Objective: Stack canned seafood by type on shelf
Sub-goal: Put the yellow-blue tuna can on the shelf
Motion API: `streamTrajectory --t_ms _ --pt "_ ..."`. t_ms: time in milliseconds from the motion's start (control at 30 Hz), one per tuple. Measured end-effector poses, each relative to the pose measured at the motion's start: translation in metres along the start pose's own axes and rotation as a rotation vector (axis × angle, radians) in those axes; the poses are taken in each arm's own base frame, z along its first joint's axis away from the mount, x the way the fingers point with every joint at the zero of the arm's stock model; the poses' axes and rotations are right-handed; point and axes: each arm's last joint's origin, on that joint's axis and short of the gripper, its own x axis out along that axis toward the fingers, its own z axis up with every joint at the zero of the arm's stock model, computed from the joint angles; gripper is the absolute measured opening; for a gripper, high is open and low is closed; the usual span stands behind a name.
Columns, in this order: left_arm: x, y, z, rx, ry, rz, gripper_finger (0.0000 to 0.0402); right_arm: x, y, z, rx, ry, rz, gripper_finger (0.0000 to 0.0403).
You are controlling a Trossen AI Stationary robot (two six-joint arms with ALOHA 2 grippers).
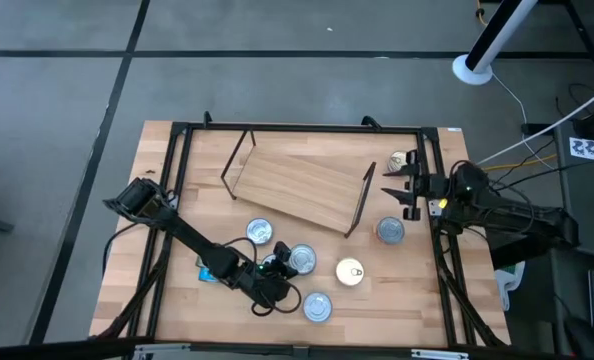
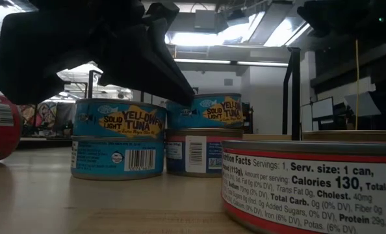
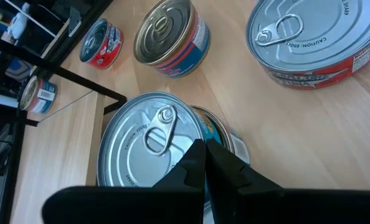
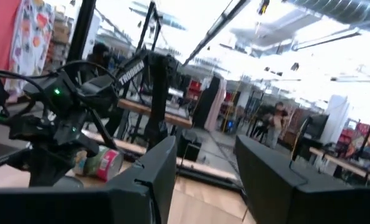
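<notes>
My left gripper is going to release the blue tuna tin on the shelf's front edge (image 1: 313, 205) (image 3: 61, 164), toward the shelf's end by my right gripper.
The shelf (image 1: 297, 188) is a light-wood board on black wire legs at the table's far middle; no cans are on it. Tins stand on the table near it. A silver-lidded blue tuna tin (image 3: 149, 142) sits on another tin (image 3: 225, 138); this stack (image 2: 203, 130) also shows in the low view, beside a second blue stack (image 2: 118, 140). My left gripper (image 1: 277, 272) (image 3: 203, 155) is shut at the top tin's rim. My right gripper (image 1: 397, 185) (image 4: 207, 168) hangs open with nothing in it, above the table's right side by the shelf's end. My left gripper has its shut fingertips (image 3: 200, 152) against the rim of the top tin's silver lid (image 3: 184, 144), on the side nearest the arm. The fingers slant down from the table's left. The tin stands upright on the tin below; the tips cover the exact spot.
Loose tins stand around: a red-labelled one with a silver lid (image 1: 317, 307) near the front, a gold-lidded one (image 1: 350, 272), a red one (image 1: 390, 231) by the shelf's right leg, another (image 1: 397, 160) at the far right. A black frame (image 1: 177, 130) borders the table.
</notes>
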Motion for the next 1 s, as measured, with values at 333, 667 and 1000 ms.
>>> streamTrajectory --t_ms 333,667,1000 --pt "-0.003 0.003 0.003 -0.018 -0.019 0.025 0.0 0.023 -0.008 -0.004 0.053 0.167 0.044 0.0168" --pt "0.0 0.01 0.006 -0.056 -0.039 0.077 0.0 0.032 -0.01 -0.007 0.064 0.203 0.054 0.0168" --pt "0.013 0.03 -0.002 -0.085 -0.003 0.117 0.0 0.032 -0.01 -0.007 0.064 0.202 0.053 0.0168"
